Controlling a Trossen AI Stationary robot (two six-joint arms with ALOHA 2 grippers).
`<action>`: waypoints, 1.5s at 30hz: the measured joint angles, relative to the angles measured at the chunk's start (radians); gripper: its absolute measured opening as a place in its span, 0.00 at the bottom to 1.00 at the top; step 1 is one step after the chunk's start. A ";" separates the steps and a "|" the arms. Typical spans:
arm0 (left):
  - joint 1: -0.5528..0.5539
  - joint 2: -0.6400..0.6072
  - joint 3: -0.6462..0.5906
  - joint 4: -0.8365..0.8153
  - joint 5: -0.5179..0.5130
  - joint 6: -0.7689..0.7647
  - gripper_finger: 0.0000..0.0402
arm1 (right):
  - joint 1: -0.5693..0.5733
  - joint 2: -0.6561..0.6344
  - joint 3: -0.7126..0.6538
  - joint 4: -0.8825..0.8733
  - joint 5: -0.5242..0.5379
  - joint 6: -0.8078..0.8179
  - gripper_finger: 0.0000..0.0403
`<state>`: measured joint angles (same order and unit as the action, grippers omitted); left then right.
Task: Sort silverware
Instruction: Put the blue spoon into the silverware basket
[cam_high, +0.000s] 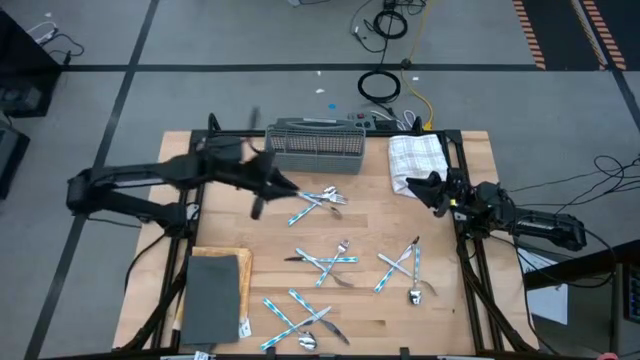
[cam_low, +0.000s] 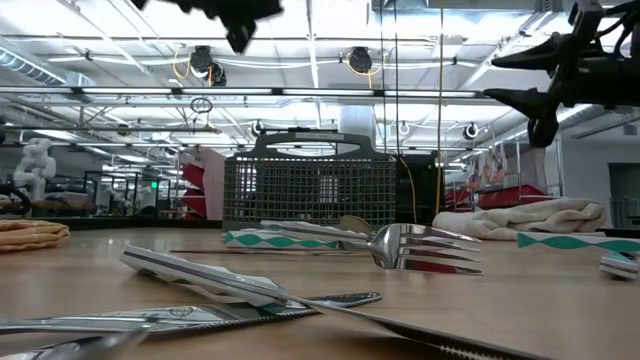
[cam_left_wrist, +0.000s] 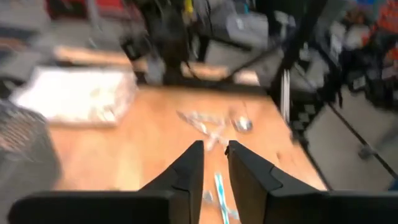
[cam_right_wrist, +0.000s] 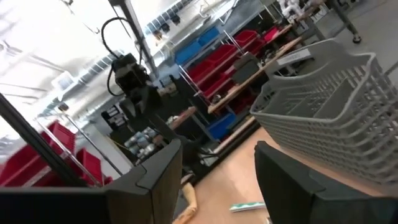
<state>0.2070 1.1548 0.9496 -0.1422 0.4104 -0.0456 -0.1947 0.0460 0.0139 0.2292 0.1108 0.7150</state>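
Observation:
The knife is in the crossed cluster before the grey mesh basket. Next, my left gripper needs to go to the knife's blade (cam_high: 332, 208) and close there.
The silverware lies in loose crossed clusters on the wooden table: one (cam_high: 320, 200) before the grey mesh basket (cam_high: 317, 145), one at the middle (cam_high: 325, 262), one right (cam_high: 400, 265), one near the front edge (cam_high: 300, 320). Each piece has a blue-and-white patterned handle. My left gripper (cam_high: 288, 188) hangs above the table beside the basket's front left; in the left wrist view (cam_left_wrist: 214, 165) a narrow gap shows between its fingers, with nothing in it. My right gripper (cam_high: 425, 190) waits open at the table's right edge by the white towel (cam_high: 415, 155).
A dark grey pad (cam_high: 213, 295) on a wooden board lies at the front left. The basket stands at the far middle, the folded towel to its right. Bare wood shows between the clusters. Cables lie on the floor beyond the far edge.

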 joint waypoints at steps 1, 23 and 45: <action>0.000 0.027 -0.001 -0.002 0.013 0.003 0.22 | 0.000 0.000 0.000 -0.010 0.000 -0.001 0.47; -0.062 0.388 0.191 -0.283 -0.256 0.259 0.45 | 0.000 0.000 0.000 -0.108 -0.006 0.001 0.47; -0.060 0.735 0.413 -0.311 -0.302 0.407 0.45 | 0.000 0.000 0.000 -0.146 -0.007 0.006 0.47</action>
<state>0.1474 1.8901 1.3624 -0.4535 0.1088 0.3619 -0.1947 0.0460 0.0139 0.0834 0.1035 0.7211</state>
